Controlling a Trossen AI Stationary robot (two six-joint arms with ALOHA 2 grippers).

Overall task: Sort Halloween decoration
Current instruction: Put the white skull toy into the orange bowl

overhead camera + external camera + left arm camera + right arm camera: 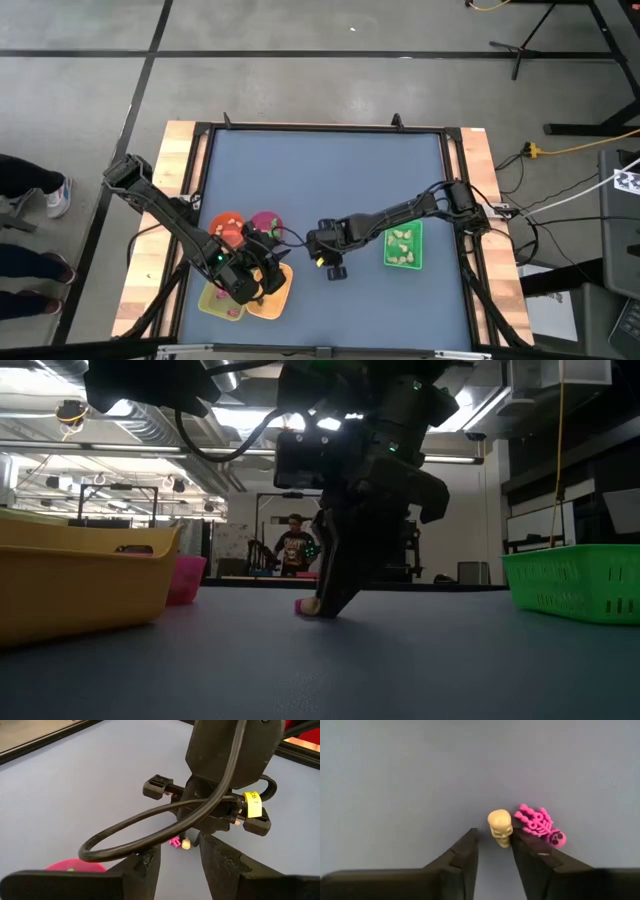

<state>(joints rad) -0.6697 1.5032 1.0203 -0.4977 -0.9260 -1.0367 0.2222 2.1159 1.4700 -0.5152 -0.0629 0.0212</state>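
The cream skull is only partway into the robot's right fingers, beside the magenta skeleton, so next the right gripper opens, reaches farther over and grips the skull alone [499, 819].
Two tiny trinkets of the Halloween decoration lie on the blue table: a cream skull [500, 826] and a magenta skeleton [539, 824] right beside it. My right gripper [495, 840] points steeply down at them near the table's middle [335, 268]. It is open, with the skull on the table between its fingertips, close to one finger. My left gripper [177, 865] waits open and empty above the yellow tray [222, 300], looking toward the right arm. My right gripper stands over the cream skull from above, a fingertip [520, 840] close against the skull's side [509, 831]. I cannot tell whether it touches. The skull lies on the table.
The green tray [403, 247] with light trinkets stands to the right of my right gripper. An orange bowl [228, 224] and a pink bowl [266, 221] stand at the left, behind the yellow tray. A person [293, 546] stands in the room beyond the table.
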